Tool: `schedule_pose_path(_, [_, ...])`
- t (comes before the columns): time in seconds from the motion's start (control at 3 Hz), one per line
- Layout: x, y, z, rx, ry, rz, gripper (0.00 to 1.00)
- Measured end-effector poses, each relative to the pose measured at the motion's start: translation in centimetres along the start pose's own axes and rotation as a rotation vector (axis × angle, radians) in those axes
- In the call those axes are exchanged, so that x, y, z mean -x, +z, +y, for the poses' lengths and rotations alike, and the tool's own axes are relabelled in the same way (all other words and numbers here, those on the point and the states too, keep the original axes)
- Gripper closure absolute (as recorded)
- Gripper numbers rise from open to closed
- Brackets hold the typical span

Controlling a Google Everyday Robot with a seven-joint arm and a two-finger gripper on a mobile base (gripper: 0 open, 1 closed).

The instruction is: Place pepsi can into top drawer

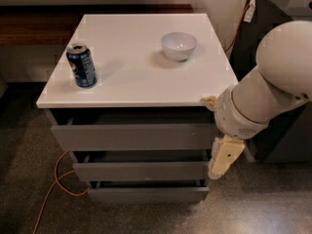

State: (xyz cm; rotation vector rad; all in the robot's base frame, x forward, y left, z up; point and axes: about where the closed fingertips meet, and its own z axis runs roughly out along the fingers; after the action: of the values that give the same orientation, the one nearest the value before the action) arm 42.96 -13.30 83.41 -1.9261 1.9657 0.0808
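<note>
The top drawer's upper front edge (pixel 169 126) is below the white bowl. My gripper needs to close on that edge so that I can pull the drawer open.
The pepsi can (pixel 82 65) stands upright on the left side of the white cabinet top (pixel 131 82), near the front edge. The top drawer (pixel 131 136) is the wide grey front just under the top. A dark gap shows above it and its inside is hidden. My gripper (pixel 223 158) is cream-coloured and hangs pointing down at the right end of the drawer fronts, about level with the second drawer. It is far to the right of the can and holds nothing that I can see.
A white bowl (pixel 178 45) sits on the back right of the top. Two narrower grey drawers (pixel 141 171) lie below. An orange cable (pixel 56 179) runs on the floor at the left. A dark unit (pixel 282 130) stands close on the right behind my arm.
</note>
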Motion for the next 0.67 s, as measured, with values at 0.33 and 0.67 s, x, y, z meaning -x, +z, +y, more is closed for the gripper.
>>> schedule_pose_path(0.33, [0.5,2.0,0.4,-0.009,-0.045,0.004,0.00])
schedule_pose_path(0.67, [1.1,4.7,0.3,-0.024,-0.094,-0.010,0.00])
